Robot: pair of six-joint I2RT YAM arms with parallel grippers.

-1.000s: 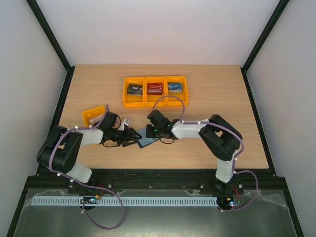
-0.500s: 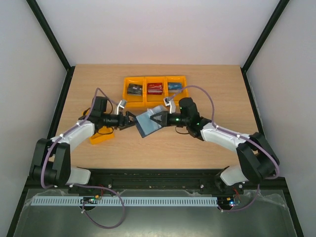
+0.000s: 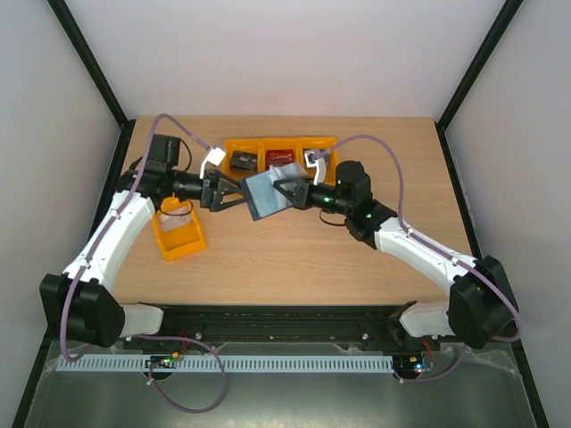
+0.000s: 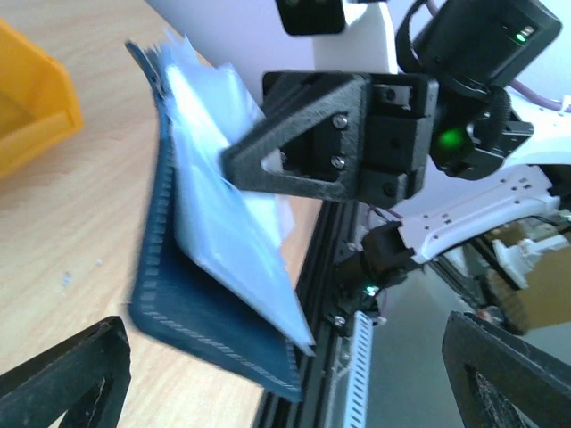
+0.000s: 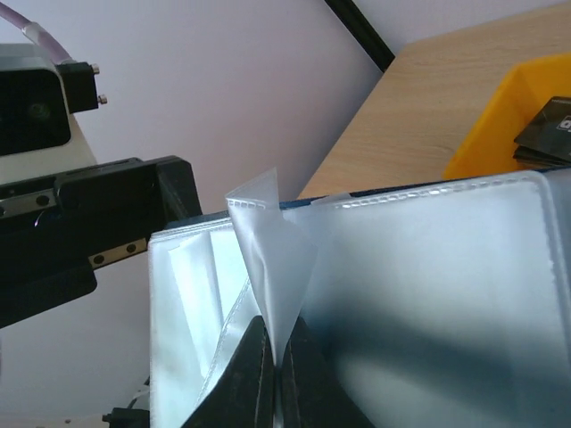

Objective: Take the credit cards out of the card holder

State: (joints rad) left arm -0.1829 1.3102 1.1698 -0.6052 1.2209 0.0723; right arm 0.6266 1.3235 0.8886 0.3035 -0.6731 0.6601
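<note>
Only a clear sleeve is pinched in my right gripper, so my left gripper should hold the card holder steady while my right gripper takes the cover and sleeves together [image 3: 291, 174].
The dark navy card holder [image 3: 264, 198] hangs open in the air, its pale clear sleeves fanned out. My right gripper [image 3: 280, 191] is shut on one sleeve [image 5: 272, 259], pinched between its black fingertips [image 5: 254, 374]. My left gripper [image 3: 235, 191] is open just left of the holder and does not touch it. In the left wrist view the holder [image 4: 201, 285] sits ahead of the wide-spread left fingers [image 4: 62, 383]. No credit card shows in the sleeves I can see.
A three-part orange bin [image 3: 234, 144] stands behind the holder and holds a dark item [image 3: 243, 162] and a red one [image 3: 282, 157]; its right part is partly hidden. A small orange bin [image 3: 178, 232] lies under the left arm. Dark frame posts edge the table.
Both arms have risen and reached farther back, lifting the holder off the table. The left gripper has drawn slightly away from the holder's left edge.
</note>
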